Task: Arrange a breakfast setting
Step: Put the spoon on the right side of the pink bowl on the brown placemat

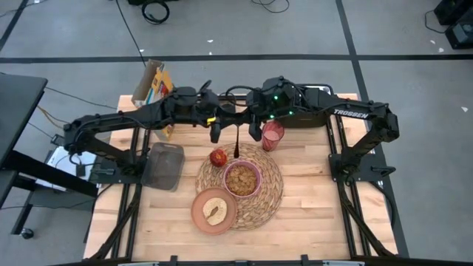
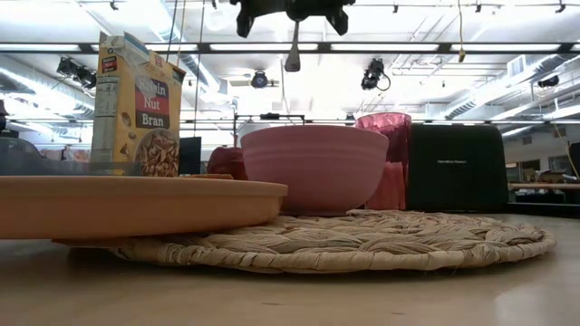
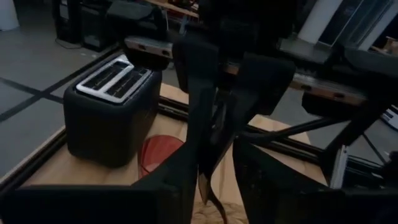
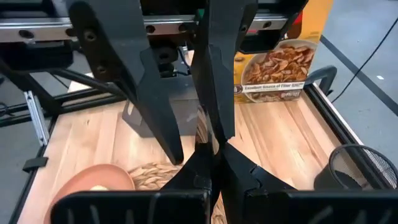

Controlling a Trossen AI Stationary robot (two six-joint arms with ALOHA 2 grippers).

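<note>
The metal spoon's scoop end is pinched in my right gripper, so my left gripper needs to take that end, freeing my right gripper to grasp the spoon's handle [image 1: 236, 149].
The metal spoon [image 1: 236, 144] hangs above the far part of the woven placemat [image 1: 272, 193], between both grippers. My right gripper [image 4: 214, 163] is shut on it. My left gripper [image 3: 211, 180] is open, with a finger on either side of the spoon [image 3: 208, 190]; I cannot tell whether it touches. The pink bowl [image 1: 242, 179], holding cereal, and the red apple [image 1: 218, 157] rest on the mat. The salmon plate [image 1: 214, 210] with the toast [image 1: 215, 211] overlaps the mat's near left edge. The pink cup [image 1: 272, 136] stands at the mat's far edge. My right gripper pinches the spoon between its two fingers by the bowl end, coming roughly level from the table's right. The spoon hangs straight down below the fingers, handle end [image 2: 293, 62] lowest, clear of the mat and the pink bowl.
The cereal box [image 1: 151, 85] stands at the far left corner. The black toaster [image 3: 115, 112] stands at the far right behind the cup. A grey translucent container [image 1: 164, 164] lies left of the mat. Bare wood shows on the table's near right.
</note>
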